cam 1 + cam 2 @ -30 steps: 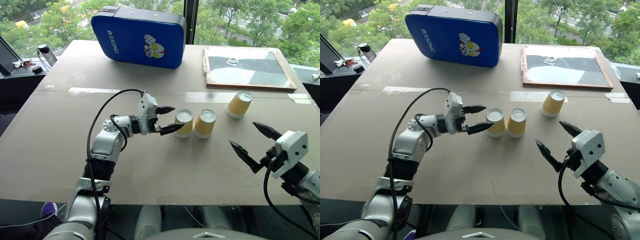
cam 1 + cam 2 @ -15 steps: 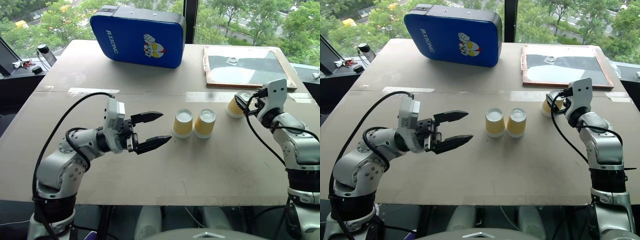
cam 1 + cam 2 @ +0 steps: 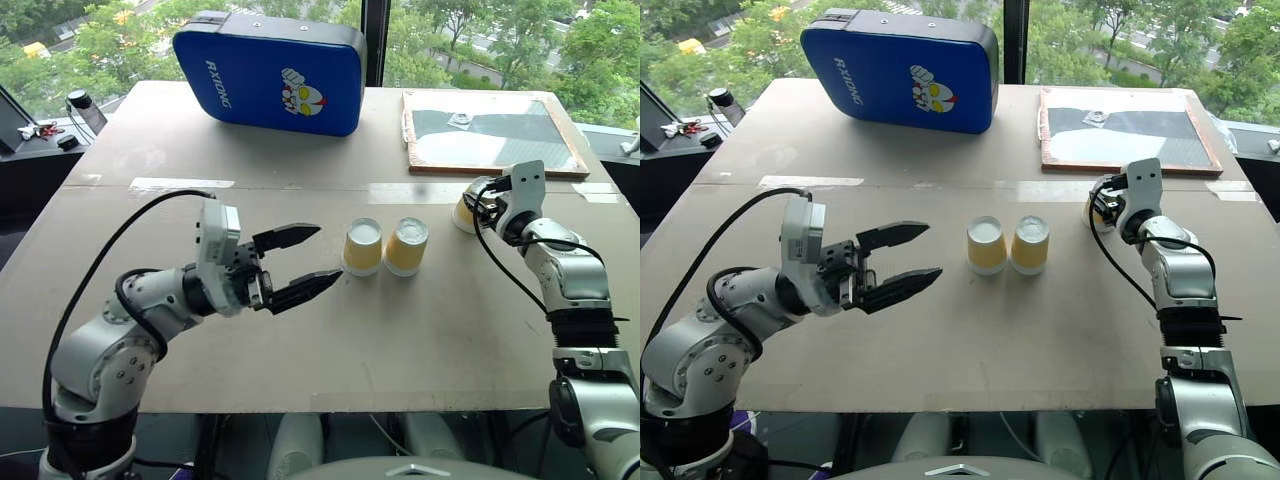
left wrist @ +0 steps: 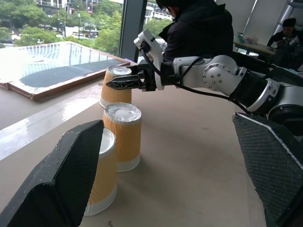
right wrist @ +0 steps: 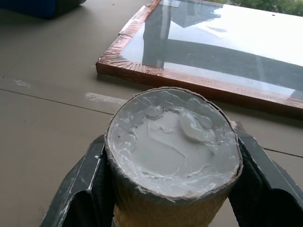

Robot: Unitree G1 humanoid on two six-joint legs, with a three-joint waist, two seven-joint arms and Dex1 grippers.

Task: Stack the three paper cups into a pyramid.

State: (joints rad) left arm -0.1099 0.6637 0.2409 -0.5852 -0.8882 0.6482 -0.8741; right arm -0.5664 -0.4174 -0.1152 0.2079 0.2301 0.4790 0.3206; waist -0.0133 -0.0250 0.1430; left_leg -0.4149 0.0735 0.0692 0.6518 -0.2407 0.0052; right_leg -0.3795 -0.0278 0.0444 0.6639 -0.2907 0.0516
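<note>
My right gripper will release the third cup on top of the pair [image 3: 391, 231], so that it bridges the two cups that are upside down.
Two of the paper cups [image 3: 363, 247] [image 3: 406, 247] stand upside down, side by side, in the middle of the table. They also show in the left wrist view [image 4: 124, 135]. The third cup [image 5: 173, 142] stands upside down at the right, in front of the framed board. My right gripper [image 3: 478, 204] is shut on this cup, with one black finger [image 5: 85, 184] against each side of it. My left gripper [image 3: 328, 252] is open and empty, hovering just left of the pair and pointing toward them.
A blue pad [image 3: 270, 70] stands at the back of the table. A framed board [image 3: 490, 130] lies at the back right. Small items and a bottle [image 3: 78, 102] sit off the far left corner. A person in dark clothes [image 4: 199, 28] sits beyond the table.
My left gripper has drawn back from the two middle cups, staying open. My right arm has swung forward from the table's front edge to the third cup and closed on it.
</note>
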